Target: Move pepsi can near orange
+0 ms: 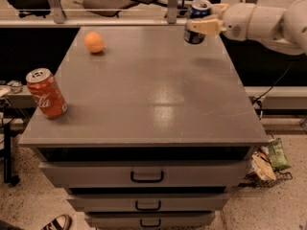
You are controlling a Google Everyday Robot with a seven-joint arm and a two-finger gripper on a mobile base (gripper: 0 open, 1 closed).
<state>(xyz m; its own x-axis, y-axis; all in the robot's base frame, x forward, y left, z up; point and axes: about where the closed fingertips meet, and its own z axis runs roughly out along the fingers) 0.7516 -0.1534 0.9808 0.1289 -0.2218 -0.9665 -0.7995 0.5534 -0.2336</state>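
Observation:
Next, my gripper puts the pepsi can down on the grey cabinet top close beside the orange (pixel 113 51), toward the middle.
The pepsi can (pixel 195 20), dark blue with a silver top, hangs above the far right part of the grey cabinet top (pixel 148 85), tilted a little. My gripper (pixel 204 22) reaches in from the right on a white arm and is shut on the can, one pale finger (pixel 207 27) across its side. The orange (pixel 94 42) sits on the far left part of the top, well to the left of the can.
A red Coca-Cola can (pixel 46 93) stands near the front left edge. Drawers with dark handles (pixel 147 177) run down the cabinet front. Chairs and a rail (pixel 120 13) stand behind the cabinet. A wire basket with packets (pixel 268 164) lies on the floor at right.

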